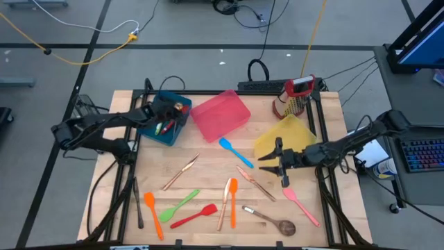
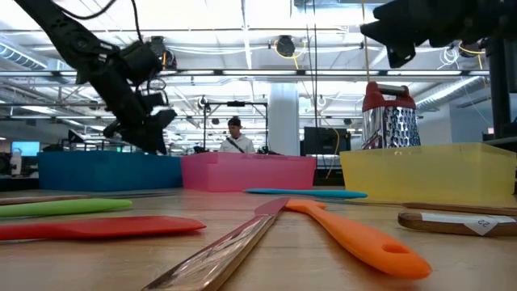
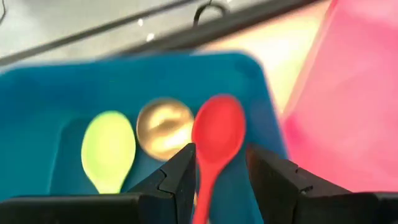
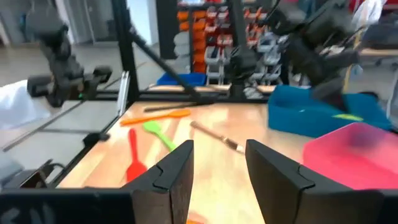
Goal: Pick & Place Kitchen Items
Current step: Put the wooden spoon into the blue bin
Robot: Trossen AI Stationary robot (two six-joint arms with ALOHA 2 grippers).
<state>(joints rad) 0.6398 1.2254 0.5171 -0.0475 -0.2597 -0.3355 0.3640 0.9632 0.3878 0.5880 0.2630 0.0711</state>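
The middle of the wooden spoon's handle (image 1: 264, 216), between its white label and its bowl, is the next place my right gripper needs to move to and close on.
My left gripper (image 1: 165, 114) (image 3: 217, 180) hangs open over the blue bin (image 1: 154, 136) at the table's far left. In the left wrist view, a red spoon (image 3: 214, 137), a green spoon (image 3: 109, 149) and a copper spoon (image 3: 163, 127) lie in that bin (image 3: 124, 71). The red spoon's handle runs between my open fingers. My right gripper (image 1: 269, 163) (image 4: 217, 165) is open and empty above the table's right half, near the yellow bin (image 1: 284, 135). Several utensils lie flat on the wood: a blue spatula (image 1: 229, 149), copper knife (image 1: 180, 172), green spatula (image 1: 182, 203), red spatula (image 1: 194, 217), pink spatula (image 1: 300, 205) and wooden spoon (image 1: 274, 221). My left gripper comes from above over the blue bin, with the red spoon's handle (image 3: 204, 186) between its open fingers, close beside one finger (image 3: 180, 177). I cannot tell whether that finger touches the handle. The spoon's bowl points away from the fingers, over the bin floor.
A pink bin (image 1: 220, 114) stands tilted between the blue and yellow bins, and a red-topped grater (image 1: 295, 97) stands at the far right corner. Two orange spatulas (image 1: 152, 212) (image 1: 233, 198) and a black utensil (image 1: 137, 201) lie near the near edge. A person stands in the room behind.
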